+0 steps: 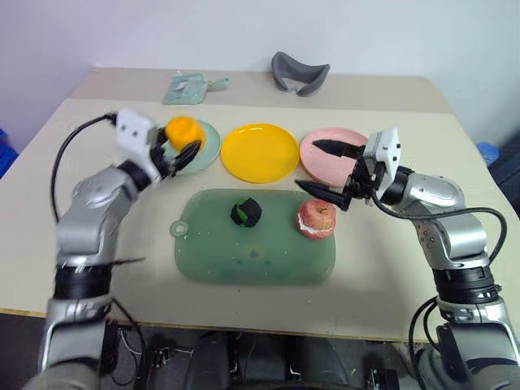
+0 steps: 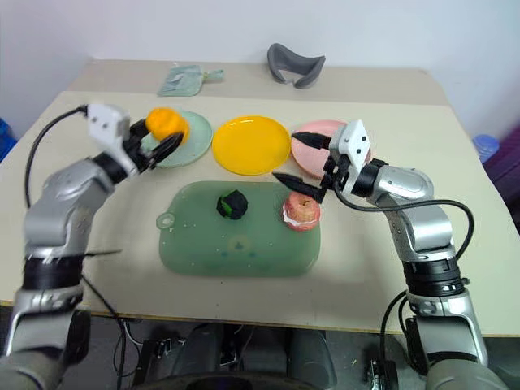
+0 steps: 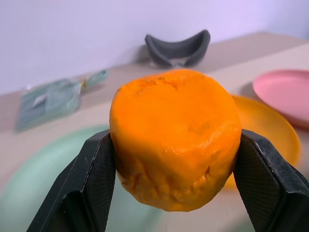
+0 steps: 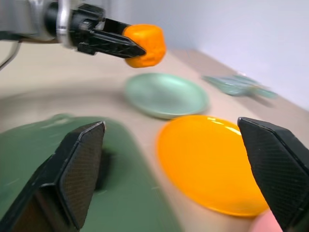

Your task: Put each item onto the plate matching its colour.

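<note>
My left gripper is going to set the orange-yellow chunk down on the bright yellow plate [image 1: 246, 151] and let go of it there, off that plate's centre toward the mint green plate. The chunk is now just above the mint green plate.
My left gripper [image 1: 184, 140] is shut on the orange-yellow chunk [image 1: 182, 130] and holds it just above the mint green plate [image 1: 208, 153]. In the left wrist view both black fingers [image 3: 91, 183] press the chunk's sides. The bright yellow plate [image 1: 260, 152] lies in the middle and the pink plate [image 1: 341, 134] to its right. My right gripper [image 1: 307, 165] stands open at the pink plate's near edge, above and behind the red-pink apple [image 1: 317, 219]. The apple and the dark green-and-black lump [image 1: 245, 212] rest on the green mat [image 1: 244, 260].
A grey curved object [image 1: 299, 73] and a clear packet with something pale green in it [image 1: 188, 88] lie at the table's far side. The beige table [image 1: 406, 276] has bare room on both sides of the mat.
</note>
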Available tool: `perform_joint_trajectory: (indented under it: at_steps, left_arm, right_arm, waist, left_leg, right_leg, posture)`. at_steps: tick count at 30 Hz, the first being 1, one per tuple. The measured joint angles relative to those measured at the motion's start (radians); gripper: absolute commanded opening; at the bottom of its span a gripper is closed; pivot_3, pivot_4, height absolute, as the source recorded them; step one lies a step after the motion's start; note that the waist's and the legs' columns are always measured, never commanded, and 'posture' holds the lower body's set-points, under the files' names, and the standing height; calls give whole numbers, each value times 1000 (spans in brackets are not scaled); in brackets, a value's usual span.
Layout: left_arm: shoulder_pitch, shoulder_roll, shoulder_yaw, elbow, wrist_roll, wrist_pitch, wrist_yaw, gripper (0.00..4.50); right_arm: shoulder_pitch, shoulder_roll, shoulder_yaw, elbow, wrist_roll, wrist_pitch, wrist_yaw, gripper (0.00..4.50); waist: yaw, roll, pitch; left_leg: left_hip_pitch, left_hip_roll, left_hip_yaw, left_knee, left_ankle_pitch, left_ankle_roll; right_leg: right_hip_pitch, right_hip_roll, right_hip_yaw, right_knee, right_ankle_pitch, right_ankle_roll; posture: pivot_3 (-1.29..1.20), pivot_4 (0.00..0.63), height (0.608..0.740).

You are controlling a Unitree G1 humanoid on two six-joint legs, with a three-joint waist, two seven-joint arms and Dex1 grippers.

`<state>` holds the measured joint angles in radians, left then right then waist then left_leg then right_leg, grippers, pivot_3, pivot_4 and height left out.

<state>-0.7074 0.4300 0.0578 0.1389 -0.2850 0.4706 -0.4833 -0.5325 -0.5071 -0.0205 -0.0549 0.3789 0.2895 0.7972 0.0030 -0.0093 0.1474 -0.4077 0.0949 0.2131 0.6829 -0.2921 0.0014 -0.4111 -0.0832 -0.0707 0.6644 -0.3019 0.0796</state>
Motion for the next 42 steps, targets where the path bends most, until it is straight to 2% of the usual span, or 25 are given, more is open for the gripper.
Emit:
perform_joint_trajectory:
  at_steps: [3, 6, 12, 16, 21, 27, 32, 35, 36, 42]
  left_arm:
    - [-129, -102, -72, 225, 77, -39, 56, 2861]
    - [-236, -170, -94, 453, 139, -121, 111, 2861]
    - [-347, -212, -87, 727, 188, -239, 141, 2861]
    - [-369, -223, -76, 792, 190, -267, 145, 2861]
    - [-386, -236, -72, 848, 194, -283, 134, 2861]
    - [-410, -247, -72, 884, 199, -302, 114, 2861]
    - [-422, -245, -71, 917, 210, -306, 103, 2861]
    - [-422, -245, -71, 919, 213, -304, 85, 4286]
    - [-422, -245, -71, 919, 215, -304, 81, 4401]
    - [-415, -238, -63, 876, 214, -302, 65, 4401]
  right_arm:
    - [-46, 63, -7, 34, -51, 31, -154, 4500]
    - [-53, 108, -7, 29, -63, 68, -239, 4500]
    - [17, 108, -3, -99, -69, 149, -296, 4500]
    - [76, 74, -18, -186, -54, 201, -297, 4500]
    - [227, -18, -103, -370, 17, 291, -273, 4500]
    - [356, -70, -200, -539, 115, 364, -259, 4500]
    - [403, -100, -230, -573, 147, 394, -262, 4500]
    - [401, -101, -232, -580, 159, 399, -272, 4500]
    - [401, -101, -231, -580, 160, 398, -274, 4500]
    - [403, -99, -220, -574, 154, 363, -275, 4500]
  waist:
    - [0, 0, 0]
    - [-9, 0, 0]
    - [-19, 0, 0]
    - [-14, 0, 1]
    - [-12, -1, 1]
    - [-15, -1, 1]
    - [-15, -2, 1]
    - [-14, -2, 1]
    - [-14, -2, 1]
    - [-13, -2, 1]
  left_leg:
    - [-1, 0, 0, -1, 0, 0]
    - [-3, 0, 1, -2, 0, -1]
    - [-4, 0, 1, -3, 1, -1]
    - [-5, 0, 1, -2, 1, -1]
    - [-6, 0, 0, -2, 1, -1]
    - [-6, 0, 0, -2, 1, -1]
    - [-6, 0, 0, -2, 1, -1]
    - [-6, 0, 0, -2, 1, -1]
    - [-6, 0, 0, -2, 1, -1]
    - [-6, 0, 0, -1, 1, -1]
  right_leg:
    - [-2, 0, 0, 0, 0, 0]
    - [-4, 1, 0, 0, 0, 0]
    - [-7, 1, 0, 0, 0, 0]
    - [-7, 1, 0, 0, 0, 0]
    - [-7, 1, 0, 0, 0, 0]
    - [-7, 1, 0, 0, 0, 0]
    - [-7, 1, 0, 0, 0, 0]
    - [-7, 1, 0, 0, 0, 0]
    - [-7, 1, 0, 0, 0, 0]
    - [-7, 1, 0, 0, 0, 0]
  posture:
    - [0, 150, 740]
    - [0, 150, 740]
    - [0, 150, 740]
    - [0, 150, 740]
    - [0, 150, 740]
    - [0, 150, 740]
    - [0, 150, 740]
    - [0, 150, 740]
    - [0, 150, 740]
    - [0, 150, 740]
